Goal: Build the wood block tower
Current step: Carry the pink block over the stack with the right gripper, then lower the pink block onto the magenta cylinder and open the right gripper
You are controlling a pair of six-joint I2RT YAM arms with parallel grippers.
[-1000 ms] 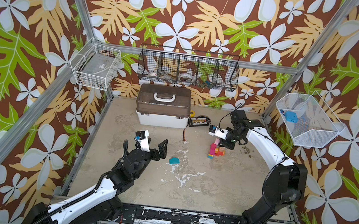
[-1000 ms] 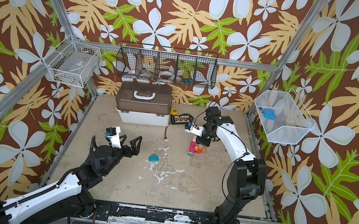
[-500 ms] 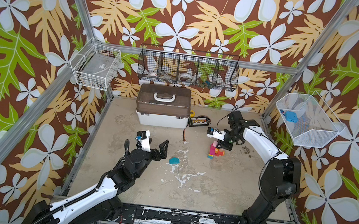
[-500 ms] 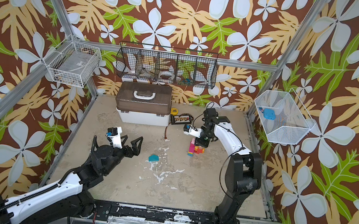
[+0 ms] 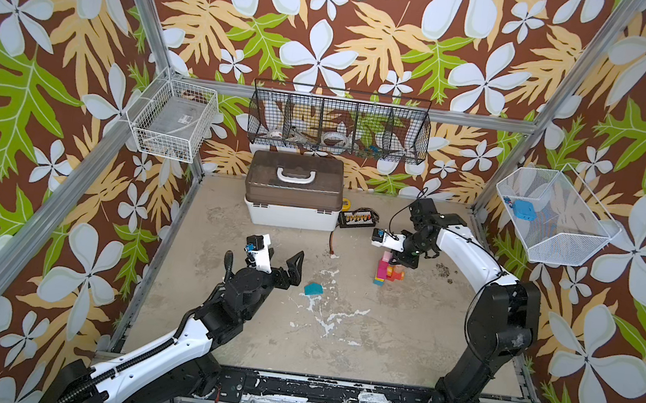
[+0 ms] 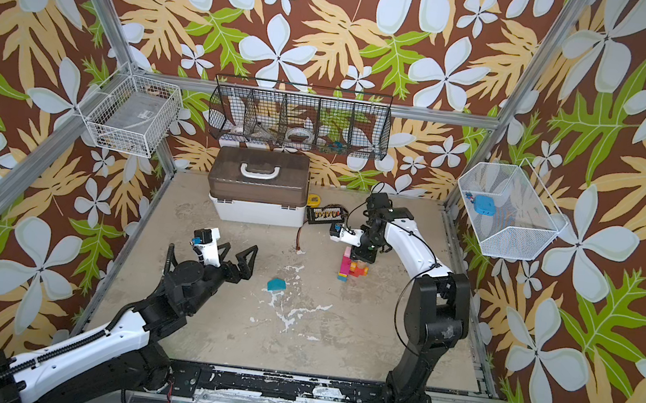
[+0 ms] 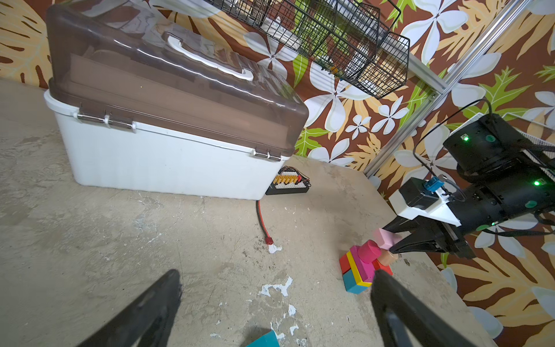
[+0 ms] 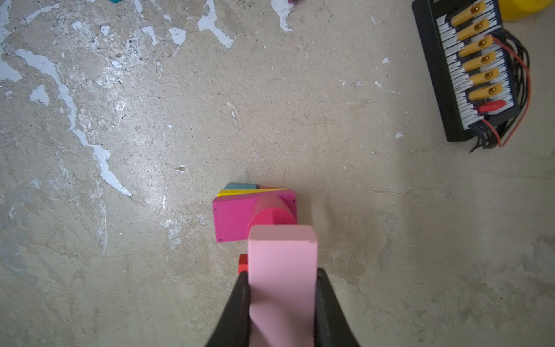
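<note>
The pale pink block will go down across the tops of the crimson and tan cylinders [image 5: 389,259] [image 8: 278,248] from my right gripper. The block is held just over the cylinders.
The tower [image 5: 385,272] [image 6: 350,268] stands right of the floor's middle: a blue cube and red block carry a yellow bar and a magenta bar [image 8: 232,220], with a crimson cylinder [image 7: 368,251] on top. A tan cylinder [image 7: 388,257] stands on a red block beside them. My right gripper [image 8: 282,272] [image 5: 400,260] is shut on a pale pink block [image 8: 282,255], holding it just over the cylinders. The teal roof piece [image 5: 313,289] [image 6: 276,284] lies alone on the floor. Just left of it, my left gripper [image 5: 283,262] [image 7: 276,279] hovers open and holds nothing.
A brown-lidded white toolbox [image 5: 293,194] stands at the back. A black-and-orange electronic board [image 5: 357,218] with a red wire [image 7: 262,223] lies between the toolbox and the tower. Wire baskets [image 5: 339,123] hang on the back and side walls.
My right gripper has shifted a little to the left with the pink block, over the tower. The left arm has barely moved.
</note>
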